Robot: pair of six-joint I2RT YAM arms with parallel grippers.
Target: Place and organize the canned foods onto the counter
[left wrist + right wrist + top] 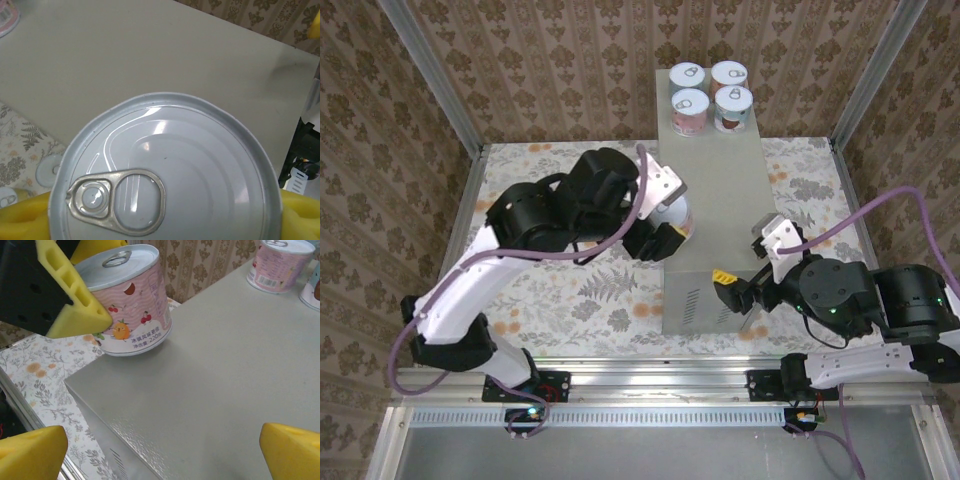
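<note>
I need to let go of the pink-labelled tin with my left gripper on the near end of the grey counter (703, 232), just behind the counter's front edge.
My left gripper (670, 215) is shut on a pink-labelled tin (130, 305), with its yellow pads (75, 305) on the tin's sides. The tin's pull-tab lid (165, 170) lies close under the left wrist camera. Its base is at the left edge of the grey counter (215, 380); I cannot tell whether it touches. Several more tins stand in a square at the counter's far end (710, 92), two of them (280, 265) seen from the right wrist. My right gripper (742, 262) hangs open over the counter's near right part, its jaws wide apart and holding nothing.
The counter (720, 190) runs from the near edge to the back wall on a floral floor (570, 290). Metal frame posts stand at the corners. What looks like another tin's lid (50, 170) lies on the floor below the left gripper.
</note>
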